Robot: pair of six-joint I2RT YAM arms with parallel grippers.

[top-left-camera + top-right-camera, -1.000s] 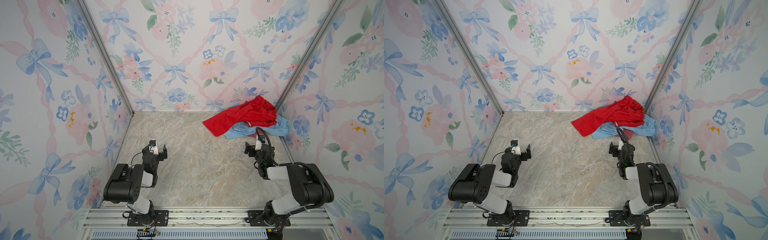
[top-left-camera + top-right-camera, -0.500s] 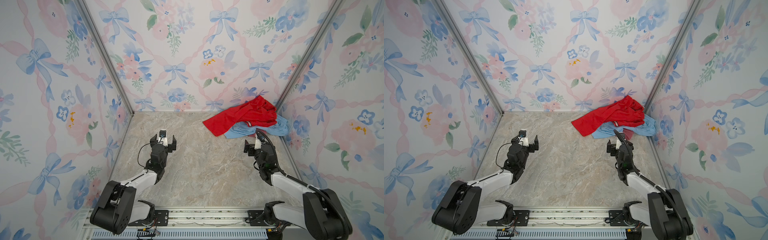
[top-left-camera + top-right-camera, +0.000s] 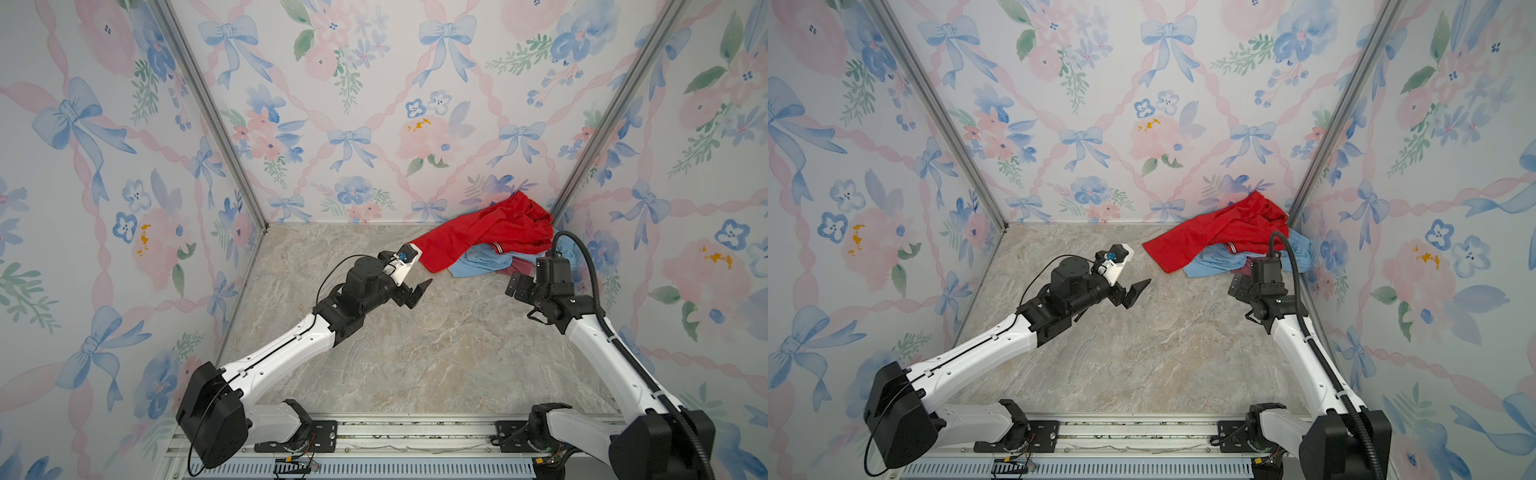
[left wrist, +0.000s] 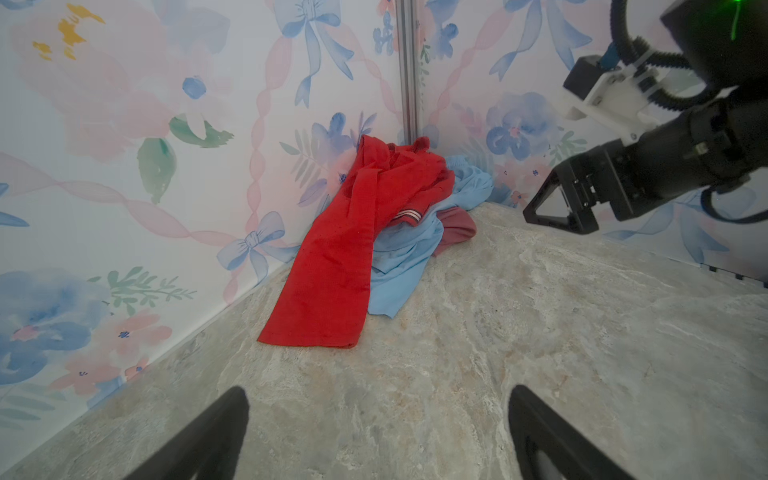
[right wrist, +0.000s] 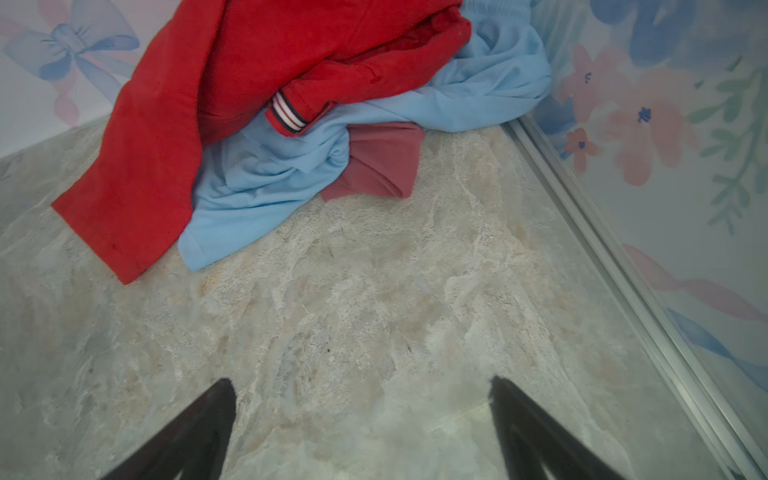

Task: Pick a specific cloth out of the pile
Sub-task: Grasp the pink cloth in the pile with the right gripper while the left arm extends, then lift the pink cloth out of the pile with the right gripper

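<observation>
The middle of the maroon cloth's exposed flap (image 3: 524,265) (image 5: 379,160), which sticks out from under the light blue garment, should be grasped next by my right gripper.
The pile lies in the far right corner: a bright red garment (image 3: 486,232) (image 4: 332,270) with striped trim over a light blue one (image 3: 478,266) (image 5: 257,178). The cloth, a small dusty maroon piece (image 5: 382,162) (image 4: 457,224) (image 3: 1246,270), pokes out from under the blue at the pile's near right side. My right gripper (image 5: 361,382) (image 3: 517,282) is open, just short of the cloth, with bare floor between its fingers. Left of the pile, near the red garment's end, my left gripper (image 4: 378,392) (image 3: 417,282) hovers open and empty.
Floral walls close in on three sides, with a metal corner post (image 3: 582,166) right behind the pile. A metal rail (image 5: 623,257) runs along the right wall's foot. The floor is marbled stone (image 3: 415,353). In the left wrist view the right gripper (image 4: 557,208) shows beside the pile.
Both arms have unfolded from near their bases. The left gripper swung far forward and right toward the red garment. The right gripper moved forward to the pile's near edge.
</observation>
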